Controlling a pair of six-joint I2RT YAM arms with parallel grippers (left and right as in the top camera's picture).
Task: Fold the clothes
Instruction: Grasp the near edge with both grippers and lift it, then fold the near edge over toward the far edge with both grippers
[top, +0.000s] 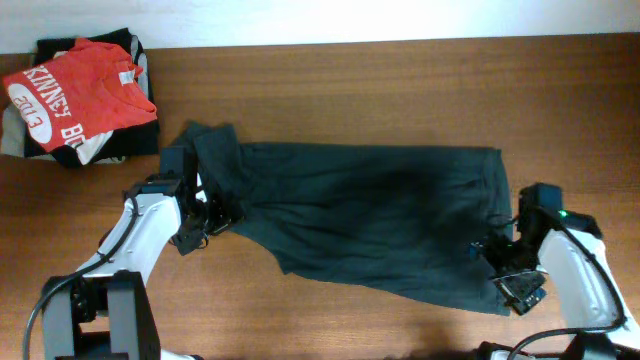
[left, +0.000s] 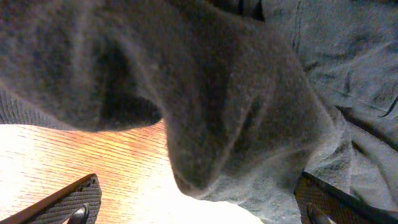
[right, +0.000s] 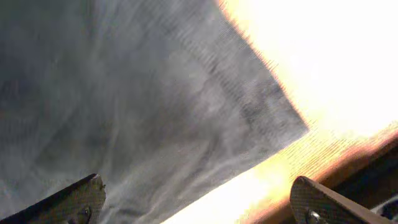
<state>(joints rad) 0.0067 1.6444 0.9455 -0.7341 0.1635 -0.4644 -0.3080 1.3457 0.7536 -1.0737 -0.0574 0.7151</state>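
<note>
The black T-shirt's bunched end hangs loose ahead of the left gripper's open fingers, so the left gripper will pinch the T-shirt's hanging fold (left: 198, 171) before it brings the T-shirt's near side over.
The black T-shirt (top: 370, 215) lies spread across the middle of the wooden table, back side up, so no white letters show. Its left end is bunched into a raised fold (top: 215, 165). My left gripper (top: 212, 222) sits at that left end, open, with the bunched fabric (left: 205, 93) hanging just ahead of its fingers (left: 199, 208). My right gripper (top: 497, 255) is at the shirt's right edge, open, its fingers (right: 196, 205) straddling the hem corner (right: 273, 118) over the table.
A red T-shirt with white lettering (top: 80, 90) lies on a pile of folded clothes (top: 125, 140) at the back left corner. Bare wooden table (top: 400, 90) runs behind the shirt and in front (top: 300, 320).
</note>
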